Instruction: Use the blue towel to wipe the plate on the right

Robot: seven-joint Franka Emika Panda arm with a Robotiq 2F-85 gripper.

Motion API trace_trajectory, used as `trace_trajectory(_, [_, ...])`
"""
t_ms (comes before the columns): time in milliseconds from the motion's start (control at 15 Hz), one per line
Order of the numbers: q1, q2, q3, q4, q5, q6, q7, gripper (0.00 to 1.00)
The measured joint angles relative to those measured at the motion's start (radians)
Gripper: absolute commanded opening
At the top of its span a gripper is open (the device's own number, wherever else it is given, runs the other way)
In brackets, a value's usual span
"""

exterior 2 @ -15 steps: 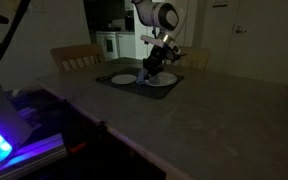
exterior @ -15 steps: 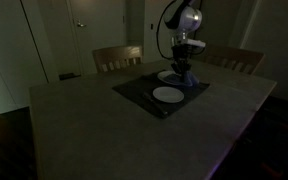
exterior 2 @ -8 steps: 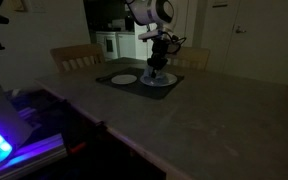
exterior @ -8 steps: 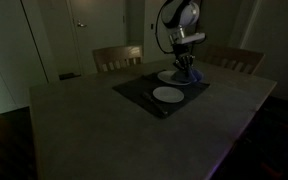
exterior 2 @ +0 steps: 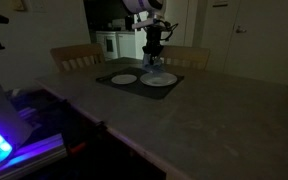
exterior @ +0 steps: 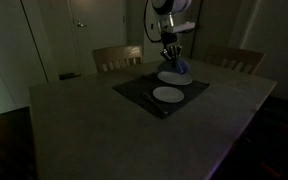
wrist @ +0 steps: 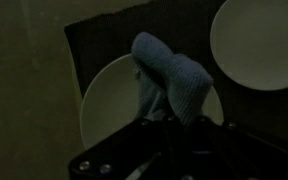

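My gripper is going to set the blue towel, now hanging above a white plate, down on the bare end of the dark placemat [exterior: 137,81], next to the white plates.
Two white plates lie on a dark placemat [exterior: 134,90]. In the wrist view a blue towel [wrist: 170,80] hangs from my gripper [wrist: 174,126], which is shut on it, above one plate [wrist: 102,100]; the other plate [wrist: 260,40] is at the upper right. In an exterior view the gripper [exterior: 170,56] holds the towel [exterior: 180,68] just above the far plate [exterior: 167,77], with the near plate [exterior: 168,95] in front. In an exterior view the gripper [exterior 2: 154,55] hangs over the right-hand plate [exterior 2: 164,81], beside the left-hand plate [exterior 2: 124,78].
The room is dark. Wooden chairs [exterior: 117,57] [exterior: 234,60] stand at the far side of the large grey table [exterior: 104,130]. Another chair [exterior 2: 76,56] shows behind the mat. A blue-lit device [exterior 2: 2,140] sits off the table's near corner.
The gripper has risen from the plate and lifted the blue towel with it. The arm has swung a little toward the table's far edge. The plates have not moved.
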Motion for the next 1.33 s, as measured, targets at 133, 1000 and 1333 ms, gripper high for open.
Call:
trace_trajectory(133, [0.021, -0.005, 0.015, 0.015, -0.018, 0.063, -0.010, 0.02])
trace_trajectory(1000, [0.079, 0.210, 0.153, 0.139, 0.003, 0.325, -0.160, 0.02])
trace_trajectory(1333, [0.083, 0.240, 0.154, 0.166, 0.019, 0.321, -0.159, 0.36])
